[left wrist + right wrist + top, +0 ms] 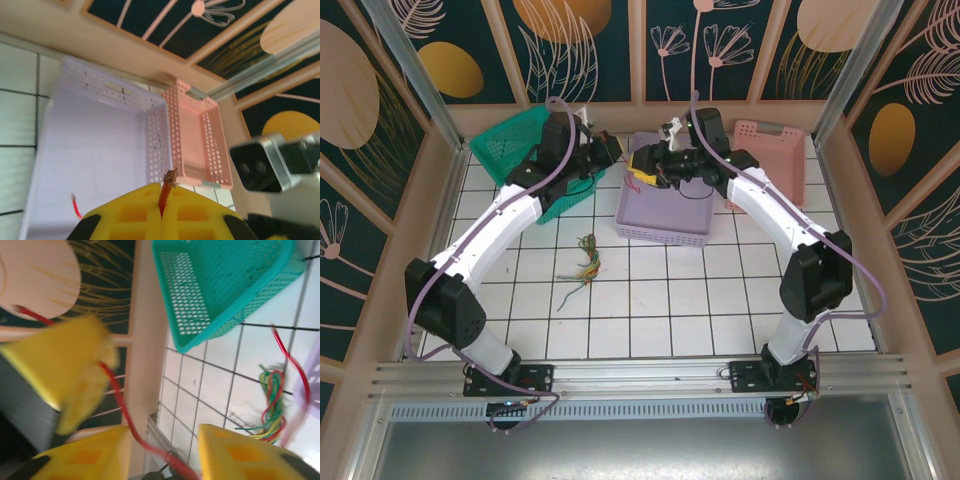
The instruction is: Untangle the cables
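Note:
Next, my left gripper releases the red cable inside the green basket (560,181), toward the side that faces the lilac basket.
My left gripper (162,188) is shut on the frayed end of a red cable (166,192), above the lilac basket (90,150). Seen from the right wrist, that red cable (117,400) runs from the blurred yellow left fingers (75,370) down through the gap of my right gripper (162,440), whose jaws stand apart, open. The rest of the cables (586,262), a bundle of red, green and yellow wires (272,402), lie on the white tiles. From above, the left gripper (616,152) and right gripper (642,175) meet over the lilac basket's left edge.
A green basket (525,150) stands at the back left, the lilac basket (665,225) in the middle, and a pink basket (775,150) at the back right. The red cable's loose end (75,206) shows against the lilac basket, which is empty. Walls close in on three sides.

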You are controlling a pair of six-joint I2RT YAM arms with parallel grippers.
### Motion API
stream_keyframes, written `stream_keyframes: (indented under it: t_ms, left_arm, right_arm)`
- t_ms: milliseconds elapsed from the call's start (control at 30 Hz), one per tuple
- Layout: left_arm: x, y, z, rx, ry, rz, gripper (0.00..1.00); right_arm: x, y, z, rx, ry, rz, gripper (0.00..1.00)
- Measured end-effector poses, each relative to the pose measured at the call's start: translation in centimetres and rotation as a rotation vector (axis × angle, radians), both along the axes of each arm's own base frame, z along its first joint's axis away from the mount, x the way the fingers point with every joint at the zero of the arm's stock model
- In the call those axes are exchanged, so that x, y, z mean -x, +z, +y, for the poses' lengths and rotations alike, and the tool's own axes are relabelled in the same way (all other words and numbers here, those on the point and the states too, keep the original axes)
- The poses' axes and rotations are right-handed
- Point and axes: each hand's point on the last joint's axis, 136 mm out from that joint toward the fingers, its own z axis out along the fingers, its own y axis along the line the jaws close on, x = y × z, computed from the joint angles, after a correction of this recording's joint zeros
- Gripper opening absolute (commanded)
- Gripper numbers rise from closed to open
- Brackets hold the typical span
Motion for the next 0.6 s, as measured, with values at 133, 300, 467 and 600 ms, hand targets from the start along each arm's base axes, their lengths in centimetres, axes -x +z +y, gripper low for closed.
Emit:
stream_keyframes:
  t_ms: [133, 300, 467, 600]
  left_arm:
    - [-1.6, 2.9, 2.9, -0.046, 0.106, -0.061, 0.0]
    - [-4.2, 3.6, 8.4, -0.1, 0.284, -0.056, 0.0]
    - [-8.8, 0.9, 14.6, -0.183, 0.502, 0.045, 0.0]
    - [-11.1, -4.8, 19.1, -0.258, 0.646, 0.215, 0.0]
  right_arm:
    - [-0.4, 1.5, -2.0, 0.068, -0.084, -0.106, 0.54]
    - [0.0, 4.9, -4.6, 0.097, -0.163, -0.251, 0.55]
    - [-0.2, 4.9, -5.2, 0.125, -0.183, -0.288, 0.55]
    - [-0.2, 3.5, -5.4, 0.158, -0.182, -0.26, 0.54]
